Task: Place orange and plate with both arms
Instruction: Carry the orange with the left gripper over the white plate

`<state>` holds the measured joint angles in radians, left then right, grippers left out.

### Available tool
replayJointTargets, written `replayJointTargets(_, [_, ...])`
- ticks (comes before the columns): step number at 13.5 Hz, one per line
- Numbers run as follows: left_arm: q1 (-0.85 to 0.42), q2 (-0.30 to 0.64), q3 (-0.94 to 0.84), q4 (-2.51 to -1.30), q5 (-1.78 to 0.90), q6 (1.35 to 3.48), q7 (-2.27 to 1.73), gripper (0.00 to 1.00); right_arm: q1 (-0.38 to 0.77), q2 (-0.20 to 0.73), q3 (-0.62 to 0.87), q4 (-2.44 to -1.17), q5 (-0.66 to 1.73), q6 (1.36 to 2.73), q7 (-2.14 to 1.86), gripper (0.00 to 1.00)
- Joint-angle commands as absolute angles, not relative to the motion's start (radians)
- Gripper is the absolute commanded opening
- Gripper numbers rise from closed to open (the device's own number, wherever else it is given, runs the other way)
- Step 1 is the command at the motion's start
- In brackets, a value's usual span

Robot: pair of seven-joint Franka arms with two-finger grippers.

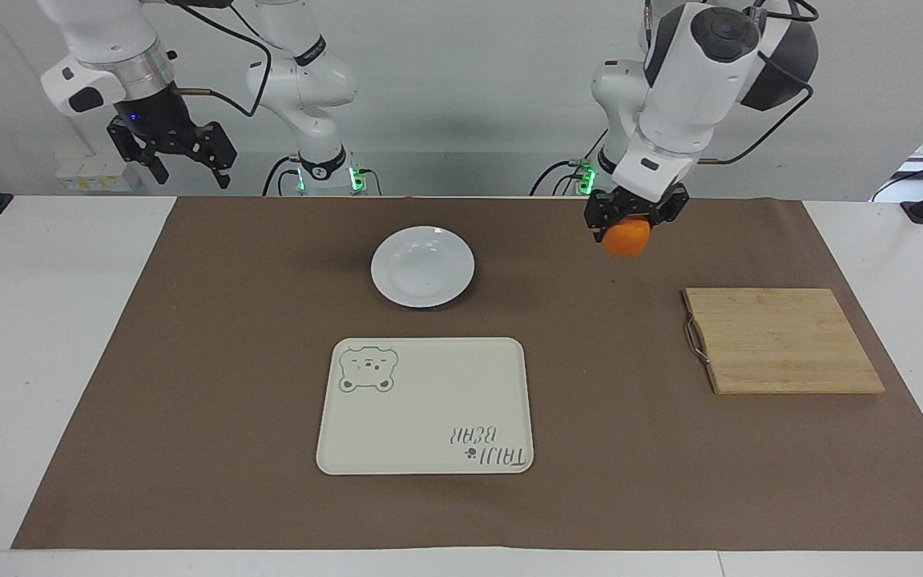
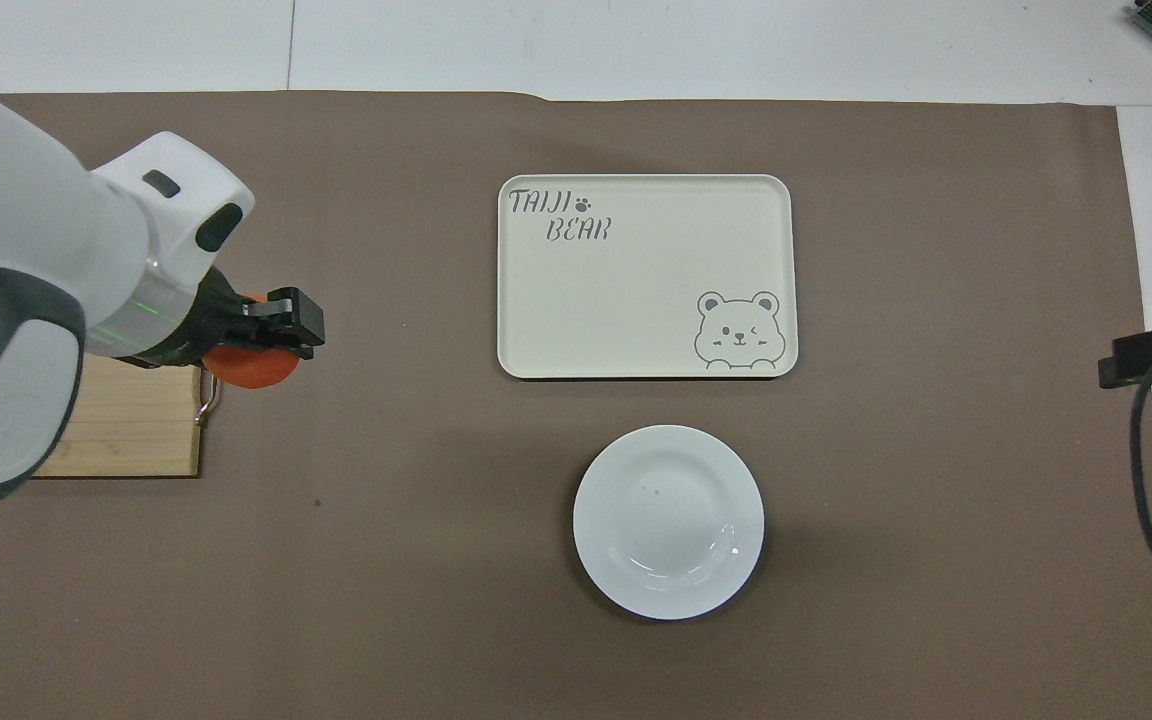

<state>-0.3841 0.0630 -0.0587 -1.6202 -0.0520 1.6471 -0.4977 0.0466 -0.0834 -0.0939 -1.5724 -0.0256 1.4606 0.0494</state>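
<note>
My left gripper needs to release the orange mid-way on the bare white plate (image 2: 670, 514).
The small round orange (image 1: 626, 239) hangs in the air with my left gripper (image 1: 628, 224) shut on it from above. It is over the brown mat, between the cutting board and the plate. From overhead the orange (image 2: 254, 368) shows under the left gripper (image 2: 266, 335), at the board's handle end. The white plate (image 1: 422, 266) lies bare on the mat, nearer to the robots than the tray; the overhead view shows the plate (image 2: 668, 520) too. My right gripper (image 1: 189, 172) waits open, raised over the right arm's end of the table; only its tip (image 2: 1151, 355) shows from overhead.
A cream tray with a bear print (image 1: 425, 405) lies mid-table, farther from the robots than the plate. A bamboo cutting board (image 1: 782, 340) with a metal handle sits toward the left arm's end. A brown mat (image 1: 189, 401) covers most of the table.
</note>
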Motion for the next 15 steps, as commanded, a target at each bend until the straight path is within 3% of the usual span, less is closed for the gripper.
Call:
replayJointTargets(1, [-0.477,0.070,-0.043,-1.693,-0.032,1.747,-0.587,0.00,0.037,-0.110,-0.094,-1.605,-0.015,1.473,0.029,1.00])
replayJointTargets(12, [-0.825,0.241,-0.046,-1.810,-0.040,2.126,-0.974,0.00,0.037,-0.117,-0.094,-1.615,-0.015,1.473,0.028,1.00])
replayJointTargets(15, [-0.925,0.326,-0.045,-1.832,-0.040,2.229,-1.070,0.00,0.037,-0.117,-0.094,-1.615,-0.015,1.473,0.028,1.00])
